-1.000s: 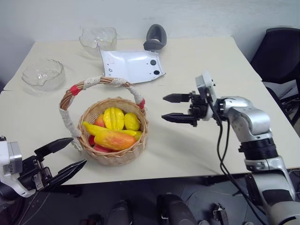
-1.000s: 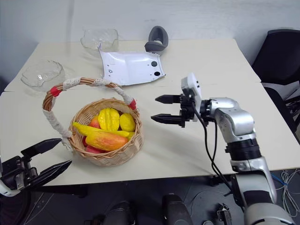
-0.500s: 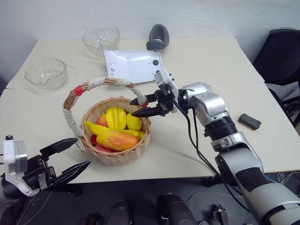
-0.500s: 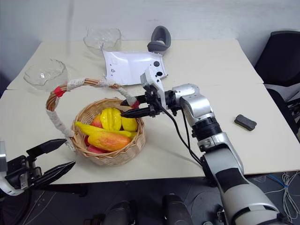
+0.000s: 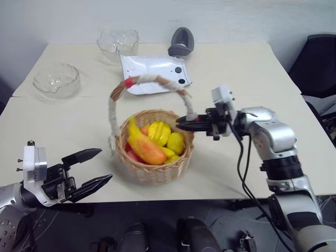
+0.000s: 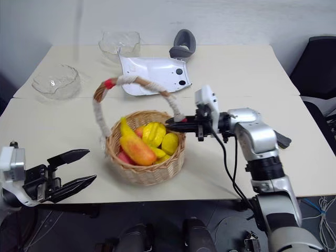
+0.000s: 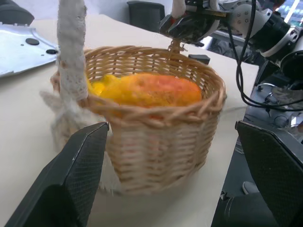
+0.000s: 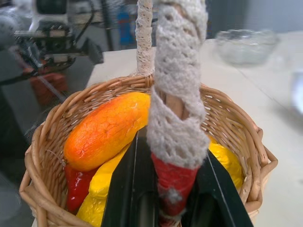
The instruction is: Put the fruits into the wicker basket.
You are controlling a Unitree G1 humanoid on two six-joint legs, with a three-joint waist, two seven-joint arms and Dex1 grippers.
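Note:
Next, I set the wicker basket down with my right gripper on the table (image 5: 220, 124) past the near corner of the white panel, toward the black chair.
The wicker basket (image 5: 155, 171) stands on the table's near half, its handle (image 5: 148, 80) wrapped in white cloth and red tape. Inside lie the fruits: an orange-red mango (image 5: 147, 150), a banana (image 5: 132, 127) and other yellow pieces (image 5: 160, 132). My right gripper (image 5: 179, 121) reaches in level from the right and is shut on the handle's foot at the basket's right rim; the right wrist view shows the cloth-wrapped handle (image 8: 176, 113) pinched between its fingers. Off the front table edge, left of the basket, my left gripper (image 5: 104, 165) hangs open and holds nothing.
Two clear glass bowls (image 5: 56, 80) (image 5: 118, 39) stand at the far left. A white panel (image 5: 155, 71) and a grey object (image 5: 181, 41) lie behind the basket. A dark block (image 6: 284, 140) peeks out behind my right forearm. A black chair (image 5: 320, 58) stands at the right.
My right gripper has gone from open to shut on the basket handle and drawn the basket to the right, turning it. The left gripper has come slightly closer to the table.

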